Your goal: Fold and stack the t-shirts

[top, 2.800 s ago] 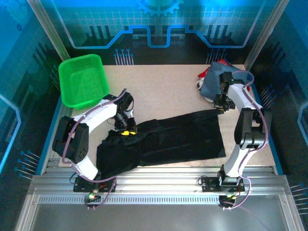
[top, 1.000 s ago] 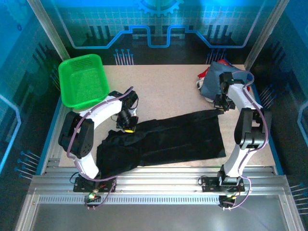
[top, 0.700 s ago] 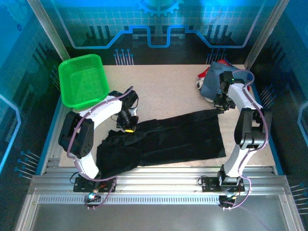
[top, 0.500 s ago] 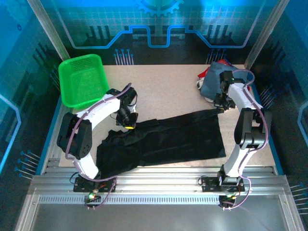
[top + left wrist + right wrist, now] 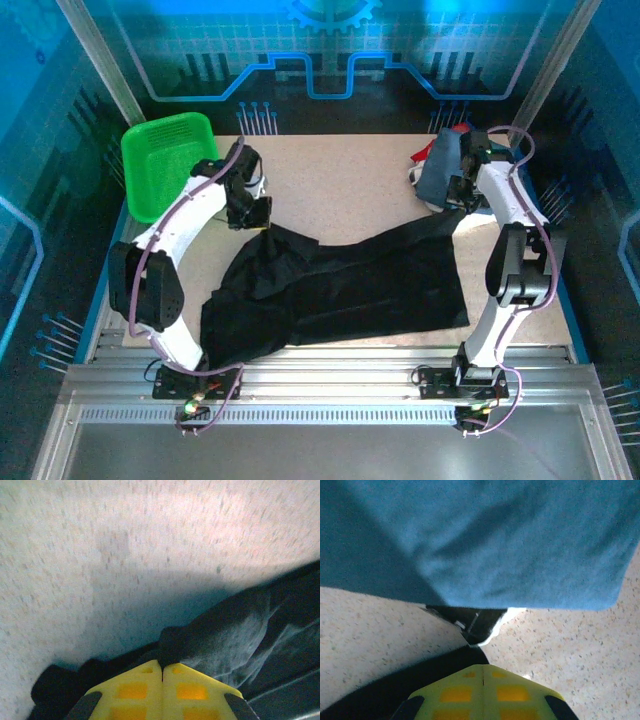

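Observation:
The black t-shirt is folded over itself below the corner in my left gripper. I should let that corner go with my left gripper, then take the t-shirt's inner flap point(image 5: 302, 258) and pull it open.
The large black t-shirt point(image 5: 350, 285) lies stretched across the middle of the table. My left gripper point(image 5: 256, 216) is shut on its back-left corner, which is drawn up into a peak. In the left wrist view the yellow fingertips point(image 5: 162, 666) pinch the black cloth point(image 5: 235, 640) above the speckled table. My right gripper point(image 5: 461, 198) is shut on the shirt's back-right corner. In the right wrist view black cloth point(image 5: 415, 687) comes out from under the closed jaws point(image 5: 483, 669). Just beyond hangs the slate-blue t-shirt point(image 5: 495, 540), on the back-right pile point(image 5: 440, 165) with a red one point(image 5: 460, 130).
A green mesh basket point(image 5: 165, 170) stands at the back left, close behind the left arm. A white cloth edge point(image 5: 506, 619) peeks from under the slate-blue shirt. Bare speckled tabletop point(image 5: 340, 185) lies between the basket and the pile.
My left gripper has moved back and left toward the basket, pulling the black shirt's corner with it. The right gripper has shifted slightly back with its corner, stretching the shirt's far edge.

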You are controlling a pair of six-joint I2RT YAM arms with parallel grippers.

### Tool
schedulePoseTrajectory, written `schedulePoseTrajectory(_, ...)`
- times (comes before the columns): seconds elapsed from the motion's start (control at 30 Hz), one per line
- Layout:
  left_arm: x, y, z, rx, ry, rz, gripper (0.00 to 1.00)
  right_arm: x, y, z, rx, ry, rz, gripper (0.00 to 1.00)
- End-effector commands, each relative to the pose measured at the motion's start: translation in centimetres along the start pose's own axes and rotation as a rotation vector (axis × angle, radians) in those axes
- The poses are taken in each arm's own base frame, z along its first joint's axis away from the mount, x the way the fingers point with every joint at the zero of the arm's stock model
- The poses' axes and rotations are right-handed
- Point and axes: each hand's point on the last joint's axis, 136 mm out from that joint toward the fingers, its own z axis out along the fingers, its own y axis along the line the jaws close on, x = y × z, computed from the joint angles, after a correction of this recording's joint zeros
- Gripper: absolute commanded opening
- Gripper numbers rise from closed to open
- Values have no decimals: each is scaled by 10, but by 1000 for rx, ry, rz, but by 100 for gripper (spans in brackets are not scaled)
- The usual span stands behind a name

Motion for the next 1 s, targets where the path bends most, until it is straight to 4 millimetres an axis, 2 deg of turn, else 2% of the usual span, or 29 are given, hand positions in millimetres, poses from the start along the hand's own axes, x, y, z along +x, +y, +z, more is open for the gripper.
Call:
schedulePoseTrajectory(0.0, -30, 10, -9, -41, -63, 31, 0, -14, 3, 0, -17, -3, -3, 0)
schedulePoseTrajectory(0.13, -65, 21, -20, -68, -146, 3, 0, -35, 10, -4, -32, -31, -7, 0)
schedulePoseTrajectory(0.3, -97, 41, -29, -97, -236, -90, 0, -56, 14, -5, -31, -48, -10, 0)
schedulePoseTrajectory(0.4, -105, 43, -24, -82, -245, -127, 0, -59, 15, -2, -23, -41, -17, 0)
schedulePoseTrajectory(0.47, -102, 41, -16, -66, -224, -137, 0, -56, 14, 1, -18, -30, -14, 0)
schedulePoseTrajectory(0.6, -79, 44, 2, -69, -177, -154, 0, -43, 10, 6, -10, -16, -14, 0)
schedulePoseTrajectory(0.67, -60, 46, 12, -87, -138, -156, 0, -35, 7, 9, -1, -4, -15, 0)
schedulePoseTrajectory(0.83, 4, 57, 39, -172, -16, -200, 0, -14, 0, 17, 11, 29, -11, 0)
schedulePoseTrajectory(0.97, 38, 69, 54, -233, 31, -265, 0, 0, -2, 26, 16, 57, -9, 0)
